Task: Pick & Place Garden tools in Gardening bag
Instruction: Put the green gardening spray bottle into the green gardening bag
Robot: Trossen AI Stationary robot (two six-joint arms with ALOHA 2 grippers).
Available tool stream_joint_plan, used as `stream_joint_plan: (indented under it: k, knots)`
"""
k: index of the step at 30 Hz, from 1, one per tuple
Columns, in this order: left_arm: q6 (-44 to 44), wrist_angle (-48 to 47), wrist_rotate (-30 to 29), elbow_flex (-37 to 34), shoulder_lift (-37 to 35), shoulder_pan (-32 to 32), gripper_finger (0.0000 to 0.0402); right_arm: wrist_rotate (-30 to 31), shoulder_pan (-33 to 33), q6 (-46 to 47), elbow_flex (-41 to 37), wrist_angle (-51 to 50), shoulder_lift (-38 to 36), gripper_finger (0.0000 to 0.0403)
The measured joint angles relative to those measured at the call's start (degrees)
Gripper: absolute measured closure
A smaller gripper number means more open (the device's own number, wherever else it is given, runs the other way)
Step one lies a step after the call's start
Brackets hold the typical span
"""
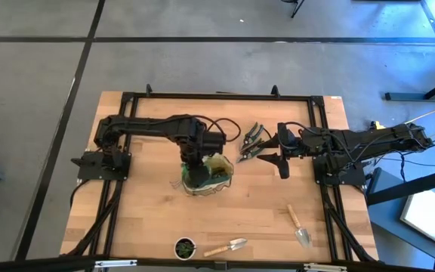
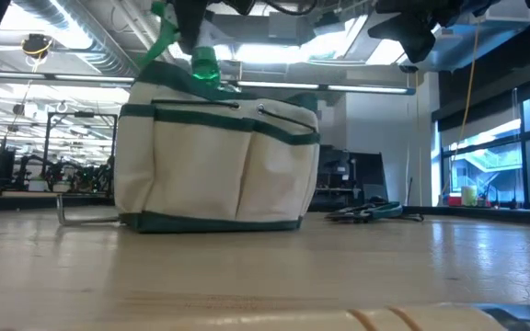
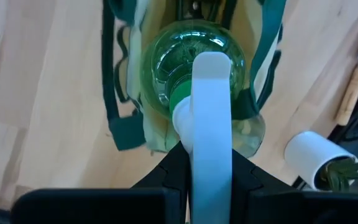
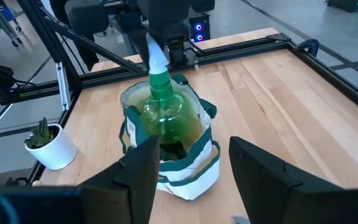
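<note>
My left gripper has the green spray bottle, its body now low in the bag's mouth. I will let go of it deep inside the gardening bag, upright (image 1: 213,174) (image 3: 196,40) between the bag's sides.
The gardening bag (image 1: 216,177) stands mid-table on its base, mouth up. My left gripper (image 1: 193,162) hangs over it, shut on the green spray bottle (image 4: 165,115), whose body sits low in the bag's mouth (image 4: 194,109). The low view shows the bottle's shoulder (image 2: 205,64) above the bag's rim. To the right of the bag, my right gripper (image 1: 282,162) stands open and touches nothing. The pruners (image 1: 254,140) lie on the table behind the bag. Two wooden-handled trowels (image 1: 299,225) (image 1: 227,247) lie flat near the front edge. My left gripper pinches the bottle's white spray top (image 3: 209,124) between its two fingers (image 3: 169,171), which come from above and point down. The bottle hangs upright below them, its green body (image 3: 191,68) inside the bag's mouth. Whether its base rests on anything in the bag is hidden.
A small pot with a green plant (image 1: 185,247) stands at the front edge, left of the nearer trowel. A black frame (image 1: 217,96) runs around the table's edges. Bare wood lies left of the bag and between the bag and the front edge.
</note>
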Motion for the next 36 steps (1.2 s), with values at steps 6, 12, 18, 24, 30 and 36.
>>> stream_joint_plan:
  k: [6,12,18,24,30,36]
  knots:
    - [1.3,3.1,0.0,0.1,0.9,0.6,0.0357,0.0,0.0,0.0,0.0,0.0,0.0,0.0208]
    - [5.0,1.0,0.9,0.1,5.6,0.4,0.0357,0.0,0.0,0.0,0.0,0.1,0.0,0.0208]
    - [6.3,-0.5,-0.2,0.0,7.5,0.0,0.0357,0.0,-0.2,0.0,0.0,0.0,0.0,0.0208]
    - [6.5,0.3,-3.6,0.0,7.5,0.0,0.0357,0.0,-0.2,0.0,0.0,0.0,0.0,0.0208]
    - [6.5,3.5,-4.4,0.1,7.5,0.0,0.0357,0.0,-0.2,0.0,0.0,0.0,0.0,0.0208]
    - [6.8,3.7,-4.4,0.0,7.5,0.0,0.0357,0.0,-0.2,0.0,0.0,0.5,0.6,0.0208]
